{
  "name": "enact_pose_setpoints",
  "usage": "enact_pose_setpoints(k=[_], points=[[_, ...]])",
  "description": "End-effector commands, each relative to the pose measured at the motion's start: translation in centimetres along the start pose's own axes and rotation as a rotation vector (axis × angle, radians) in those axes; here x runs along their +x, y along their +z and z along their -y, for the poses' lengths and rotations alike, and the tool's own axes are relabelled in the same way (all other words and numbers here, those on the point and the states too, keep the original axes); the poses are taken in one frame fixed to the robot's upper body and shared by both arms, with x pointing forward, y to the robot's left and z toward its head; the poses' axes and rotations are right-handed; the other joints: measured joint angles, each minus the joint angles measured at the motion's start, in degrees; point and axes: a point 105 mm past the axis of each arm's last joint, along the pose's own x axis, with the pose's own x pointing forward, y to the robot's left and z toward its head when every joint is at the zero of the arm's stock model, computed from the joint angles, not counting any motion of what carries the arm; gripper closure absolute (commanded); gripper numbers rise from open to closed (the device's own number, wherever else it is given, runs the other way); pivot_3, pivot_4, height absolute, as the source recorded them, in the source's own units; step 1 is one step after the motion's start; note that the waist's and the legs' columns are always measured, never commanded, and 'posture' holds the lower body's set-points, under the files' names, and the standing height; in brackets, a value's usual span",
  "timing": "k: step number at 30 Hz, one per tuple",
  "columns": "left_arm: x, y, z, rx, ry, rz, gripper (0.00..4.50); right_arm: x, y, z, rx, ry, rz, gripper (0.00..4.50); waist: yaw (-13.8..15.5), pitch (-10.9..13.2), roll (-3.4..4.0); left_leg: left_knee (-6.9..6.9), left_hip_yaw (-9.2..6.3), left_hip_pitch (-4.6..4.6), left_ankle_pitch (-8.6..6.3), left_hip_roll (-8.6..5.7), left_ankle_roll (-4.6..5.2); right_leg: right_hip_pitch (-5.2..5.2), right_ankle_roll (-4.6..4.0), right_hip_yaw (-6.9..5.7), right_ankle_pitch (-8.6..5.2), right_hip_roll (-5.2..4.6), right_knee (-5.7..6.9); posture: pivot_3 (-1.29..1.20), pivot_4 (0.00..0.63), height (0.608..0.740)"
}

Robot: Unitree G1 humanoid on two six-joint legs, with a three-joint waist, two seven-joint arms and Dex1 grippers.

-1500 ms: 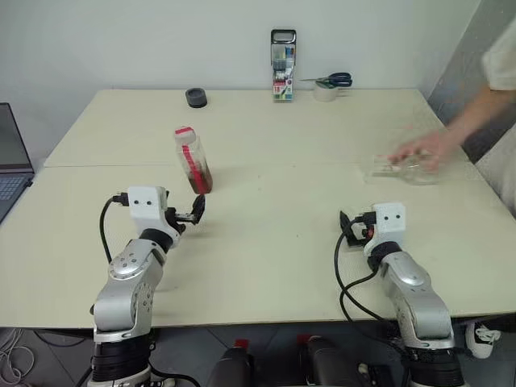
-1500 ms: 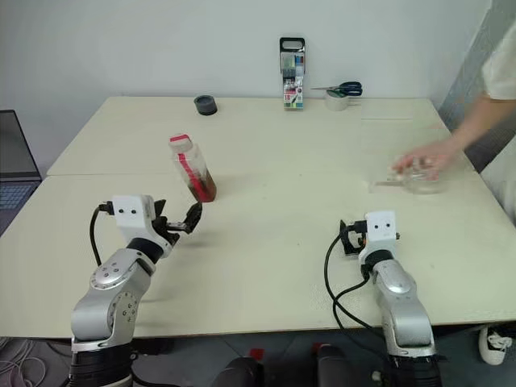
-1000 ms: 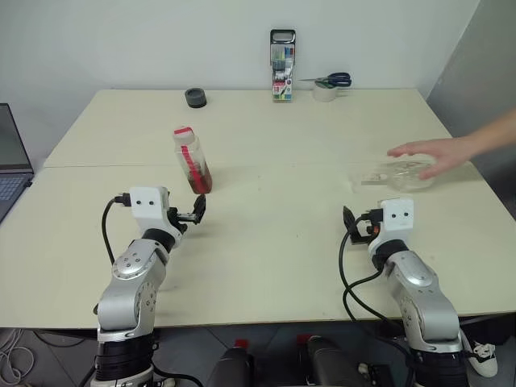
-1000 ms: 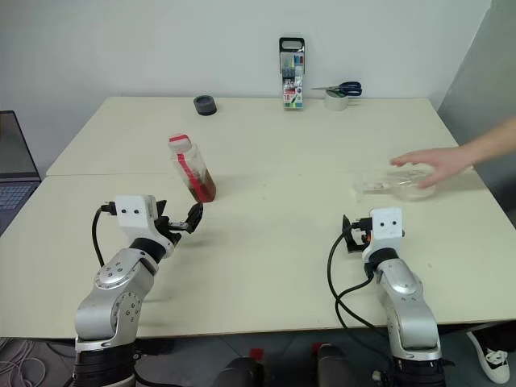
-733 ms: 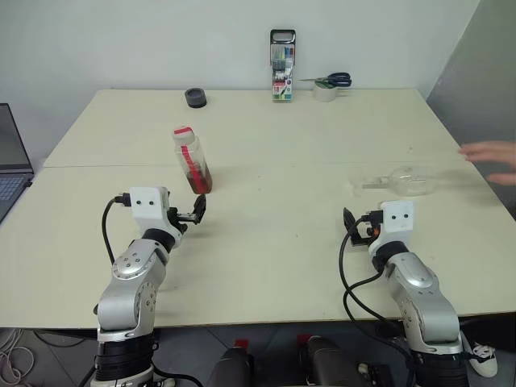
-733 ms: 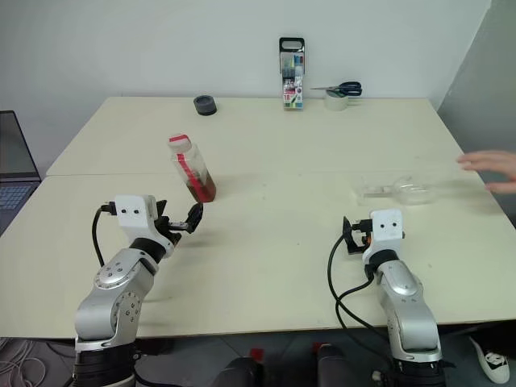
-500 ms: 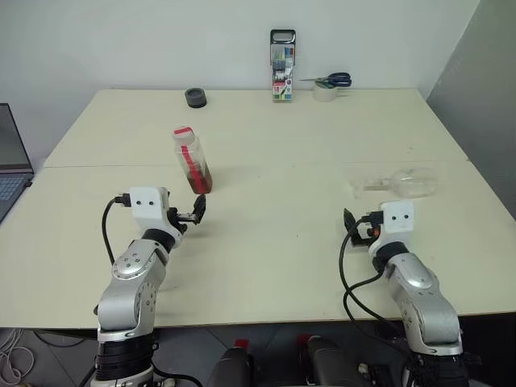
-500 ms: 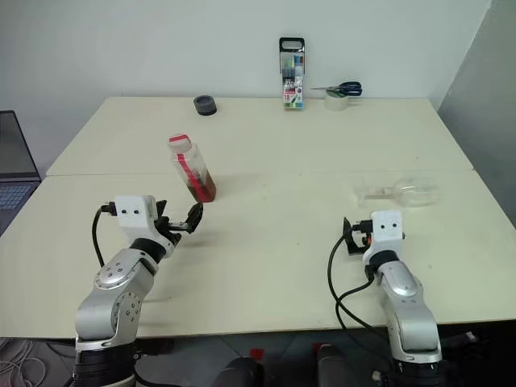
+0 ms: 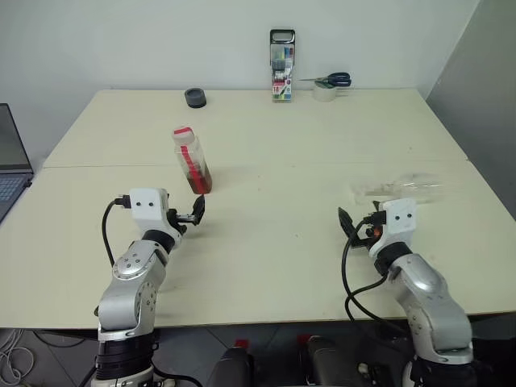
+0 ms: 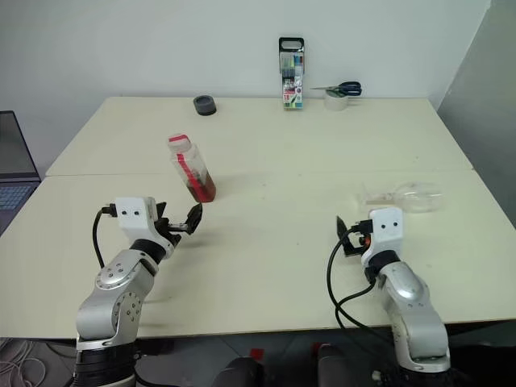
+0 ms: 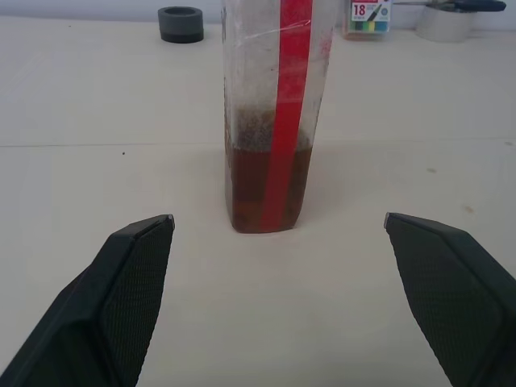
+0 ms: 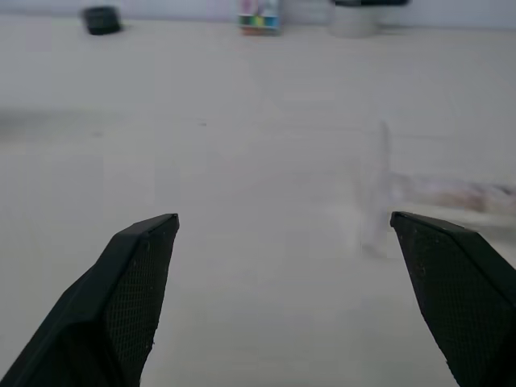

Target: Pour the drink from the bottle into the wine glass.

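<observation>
The bottle should be gripped next by my left gripper, which will rise to it and close on its body's upper half (image 9: 191,160) (image 11: 272,60), just above the drink and below the white cap.
The bottle (image 9: 192,160) stands upright on the left half of the table, white cap on top and a red strip down its side. The reddish-brown drink (image 11: 268,181) fills its lower part. My left gripper (image 9: 197,211) sits open just in front of it, level with its base. In the left wrist view the bottle (image 11: 270,121) stands between and beyond the spread fingers. The clear wine glass (image 9: 399,188) lies on its side on the right half, foot toward the table's middle. My right gripper (image 9: 345,222) is open, short of the glass and a little to its left.
Along the far edge of the table (image 9: 266,242) stand a black tape roll (image 9: 196,97), a marker pack (image 9: 282,66) and scissors on a white tape roll (image 9: 326,85). A laptop (image 9: 12,161) sits off the left edge. A seam crosses the table.
A person's hand let go of the lying wine glass and withdrew off the right side. My right gripper rose a little and shifted left. The left arm and the bottle stayed still.
</observation>
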Motion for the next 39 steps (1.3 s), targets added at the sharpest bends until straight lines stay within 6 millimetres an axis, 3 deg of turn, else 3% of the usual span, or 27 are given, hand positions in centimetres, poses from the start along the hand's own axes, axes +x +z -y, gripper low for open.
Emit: enact_pose_setpoints(k=[1,6,12,24,39], points=[[0.2,2.1,0.0,0.014,0.017,0.081,0.01,-0.8,4.3,-3.2,0.013,0.308,0.093,0.00,0.0,0.0,-0.01,0.01,0.00,0.00,-0.01,0.00,0.01,0.01,0.00,-0.01,0.00,0.00,0.00,0.00,0.150,0.740],[1.1,3.0,0.2,0.001,0.032,0.105,0.01,-1.4,7.5,-5.9,-0.007,0.683,0.082,0.00,0.0,0.0,-0.01,0.02,-0.07,0.00,-0.11,-0.03,0.21,0.06,0.00,-0.12,0.00,0.03,-0.03,0.00,0.150,0.740],[2.1,3.9,0.9,-0.008,0.033,0.135,0.01,-1.2,9.0,-7.4,-0.038,0.874,0.064,0.00,0.1,0.0,-0.03,0.02,-0.05,-0.03,-0.12,-0.04,0.23,0.05,-0.01,-0.10,0.01,0.01,-0.09,0.00,0.150,0.740],[3.5,5.9,0.2,0.015,0.078,0.194,0.01,-0.6,10.1,-8.5,-0.032,0.922,0.096,0.00,0.1,0.0,-0.04,0.02,-0.07,-0.08,-0.01,-0.03,0.03,0.01,-0.01,-0.11,0.01,-0.05,-0.11,0.00,0.150,0.740],[6.6,6.2,0.2,0.024,0.062,0.228,0.01,-0.6,10.3,-8.5,-0.035,0.897,0.103,0.00,0.2,0.0,-0.04,0.03,-0.07,-0.10,0.00,-0.05,0.01,0.00,-0.01,-0.12,0.01,-0.06,-0.11,0.00,0.150,0.740]])
